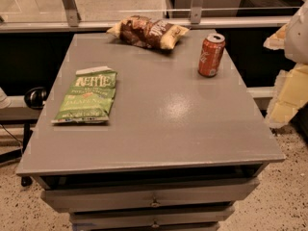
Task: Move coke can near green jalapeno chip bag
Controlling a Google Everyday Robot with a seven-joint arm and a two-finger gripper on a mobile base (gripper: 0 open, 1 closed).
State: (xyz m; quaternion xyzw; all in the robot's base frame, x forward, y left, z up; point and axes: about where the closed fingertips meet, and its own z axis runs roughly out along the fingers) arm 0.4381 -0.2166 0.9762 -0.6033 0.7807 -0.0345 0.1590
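Observation:
Next, I move my gripper to the middle of the coke can's side (211, 54), below the can's silver top, and then close it there.
The coke can (211, 55) is red-orange with a silver top and stands upright near the table's back right corner. The green jalapeno chip bag (88, 96) lies flat on the left side of the grey table (163, 124), its white top edge pointing away. The can and the bag are far apart, with most of the tabletop's width between them. My gripper (288, 88) shows as a pale white and yellow shape at the right edge of the view. It is off the table's right side, to the right of the can and apart from it, holding nothing that I can see.
A brown and yellow chip bag (148, 32) lies at the back middle of the table. A glass railing with metal posts (70, 6) runs behind the table. Drawers (154, 198) sit under the tabletop at the front. A dark round object (34, 97) is at the left.

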